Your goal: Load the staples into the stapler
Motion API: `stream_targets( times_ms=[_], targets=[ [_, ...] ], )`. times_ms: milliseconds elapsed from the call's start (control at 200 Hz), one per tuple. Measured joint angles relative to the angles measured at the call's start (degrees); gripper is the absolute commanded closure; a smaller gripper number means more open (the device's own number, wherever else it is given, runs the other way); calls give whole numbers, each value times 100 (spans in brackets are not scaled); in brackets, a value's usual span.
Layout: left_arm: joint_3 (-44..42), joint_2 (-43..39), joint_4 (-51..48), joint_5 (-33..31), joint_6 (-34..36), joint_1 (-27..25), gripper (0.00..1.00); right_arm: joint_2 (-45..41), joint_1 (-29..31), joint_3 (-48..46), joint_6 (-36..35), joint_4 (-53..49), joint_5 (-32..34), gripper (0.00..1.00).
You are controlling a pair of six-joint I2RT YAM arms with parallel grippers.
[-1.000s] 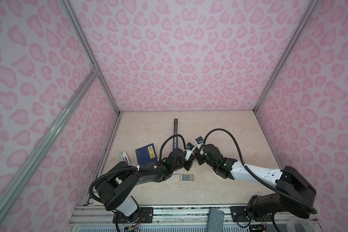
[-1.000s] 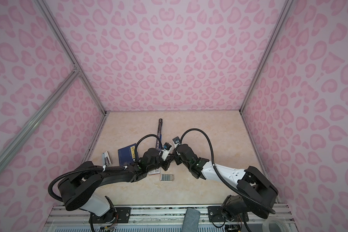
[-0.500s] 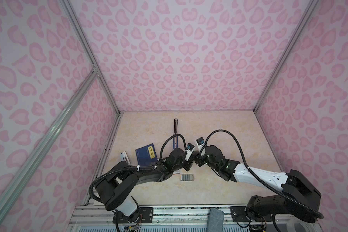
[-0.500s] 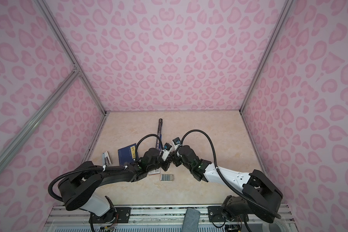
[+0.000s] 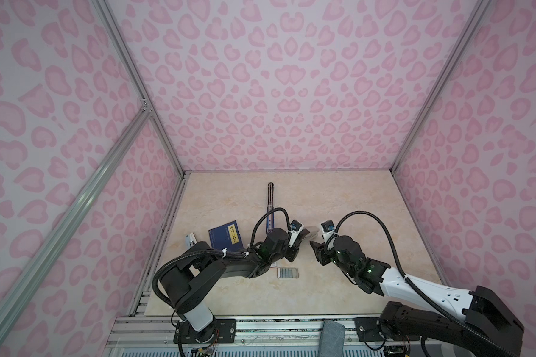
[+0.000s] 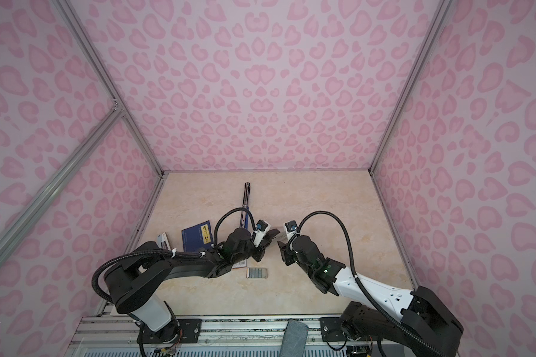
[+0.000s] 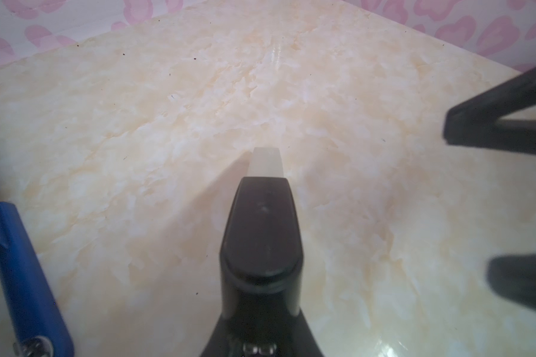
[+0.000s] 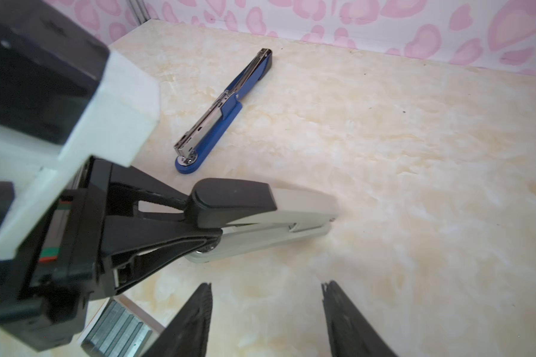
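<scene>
I need to grab the black top point(image 8: 239, 200) from above and put the stapler farther outward, because my left gripper pinches only the black end of the white stapler.
My left gripper point(image 8: 203, 219) is shut on the black front end of a white stapler point(image 8: 291, 216), held low over the table and pointing right in both top views point(image 5: 310, 231) point(image 6: 278, 232). From the left wrist only its black cap and white rear end point(image 7: 266, 160) show. My right gripper point(image 8: 266, 284) stands open just right of the white stapler's rear end, apart from it and holding nothing. The staples point(image 8: 118, 327) lie as grey strips in a pale tray point(image 5: 287, 272) on the table below the left wrist. A second, blue stapler point(image 8: 223, 108) lies opened flat behind.
A dark blue booklet point(image 5: 226, 236) and a small white object point(image 5: 191, 239) lie behind the left arm. A barcoded white box point(image 6: 240, 264) peeks out under that arm. Pink patterned walls close in the marble table point(image 5: 353, 201) on three sides.
My right gripper has opened wider and drawn back to the right, away from the white stapler's rear end. The left gripper and the stapler have shifted slightly to the right.
</scene>
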Motion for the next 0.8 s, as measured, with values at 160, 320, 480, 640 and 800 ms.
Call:
stream_targets(
  times_ms=[160,320,480,640,800],
  targets=[
    [190,446,131,-76,63,0,84,-505,-236,-326,179,-85,96,41],
    [205,592,125,-168,81,-55,74,-649,-304,-472,262,-210,131,41],
    [48,463,50,-271,63,-168,66,-640,-317,-520,323,-212,140,41],
    [-87,-26,-103,-358,13,-275,60,-601,-328,-520,376,-208,138,41],
    [-33,-588,-603,-463,-136,-280,53,-638,-337,-531,424,-214,133,41]
  ],
)
